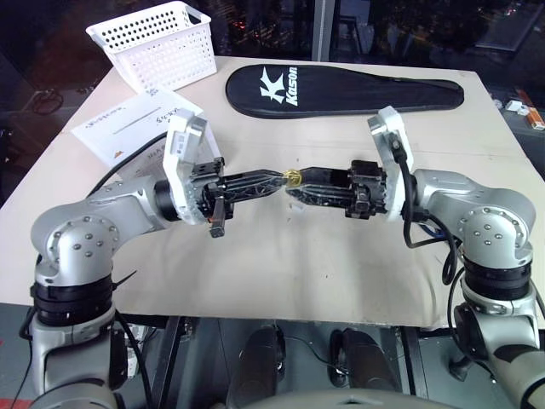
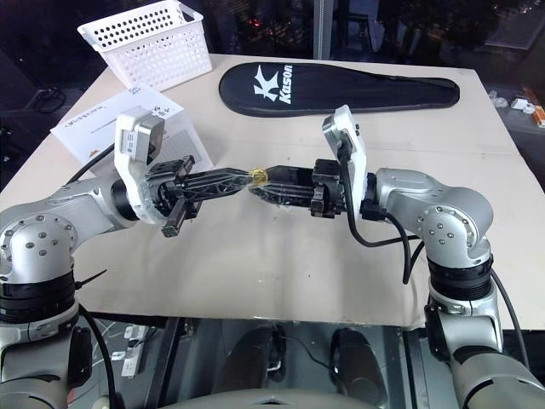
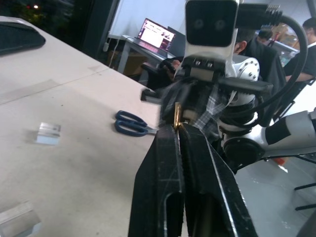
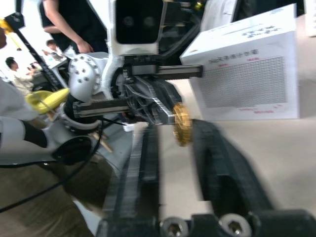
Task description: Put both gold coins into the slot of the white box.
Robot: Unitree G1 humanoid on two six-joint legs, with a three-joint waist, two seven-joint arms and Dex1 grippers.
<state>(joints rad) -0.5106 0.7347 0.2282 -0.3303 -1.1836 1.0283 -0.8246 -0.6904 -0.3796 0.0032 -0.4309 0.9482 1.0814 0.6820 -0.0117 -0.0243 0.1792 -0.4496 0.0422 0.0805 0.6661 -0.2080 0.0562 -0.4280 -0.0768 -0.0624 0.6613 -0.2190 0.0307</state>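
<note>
I should release the gold coin from my left gripper at the slot in the white box's top [image 1: 146, 115], near the white basket.
Above the middle of the table my two grippers meet tip to tip. A small gold coin [image 1: 292, 177] stands on edge at the tips of my left gripper [image 1: 279, 180], which is shut on it. The fingers of my right gripper [image 4: 175, 131] are open on either side of the coin [image 4: 181, 123] and do not press on it. The white box [image 1: 119, 128], with grey print and an orange triangle, stands at the left behind my left arm. Its printed side [image 4: 247, 74] faces the right wrist view. The slot shows in the top of the box.
A white perforated basket [image 1: 157, 43] stands at the far left corner and a black racket cover [image 1: 341, 89] lies along the far side. Blue scissors [image 3: 131, 123] and a clear plastic piece [image 3: 48, 133] lie on the table. People sit beyond the table.
</note>
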